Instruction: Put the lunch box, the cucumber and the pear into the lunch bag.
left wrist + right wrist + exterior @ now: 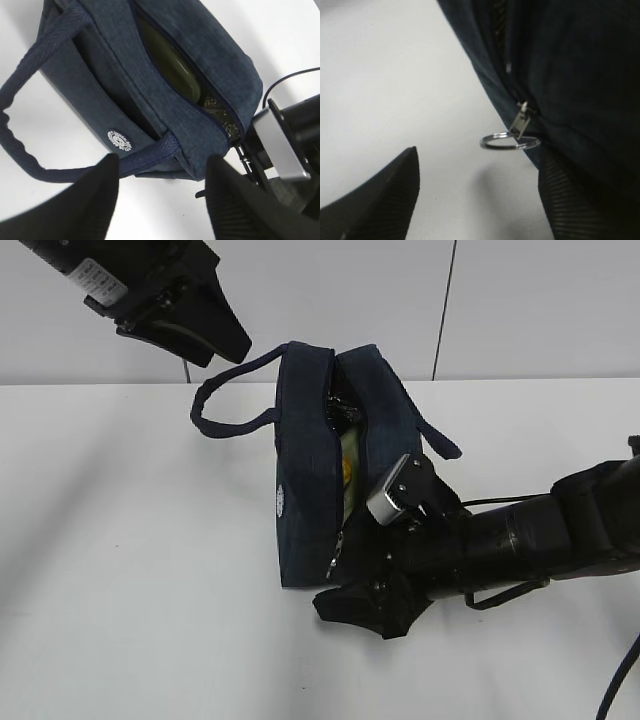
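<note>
The metal ring pull lies across my right gripper's fingers, so my right gripper needs to turn the ring in line with them and pinch its flat sides [508, 146] before zipping.
The navy lunch bag [305, 480] stands on the white table with its top zipper open. Inside the opening I see a pale green and yellow patch [347, 465], likely the lunch box lid and the pear. The left wrist view shows an olive-green rounded thing [175, 67] in the opening; I cannot tell if it is the cucumber. My left gripper [225, 348] hangs open and empty above the bag's far left handle [164, 170]. My right gripper [335, 580] is open at the bag's near end [480, 200], with the zipper's metal ring pull [510, 141] just ahead, near its right finger [580, 200].
One loop handle [215, 405] lies out to the left of the bag and the other [440, 440] to the right. The right arm's cable [620, 680] trails at the right edge. The white wall stands behind the table.
</note>
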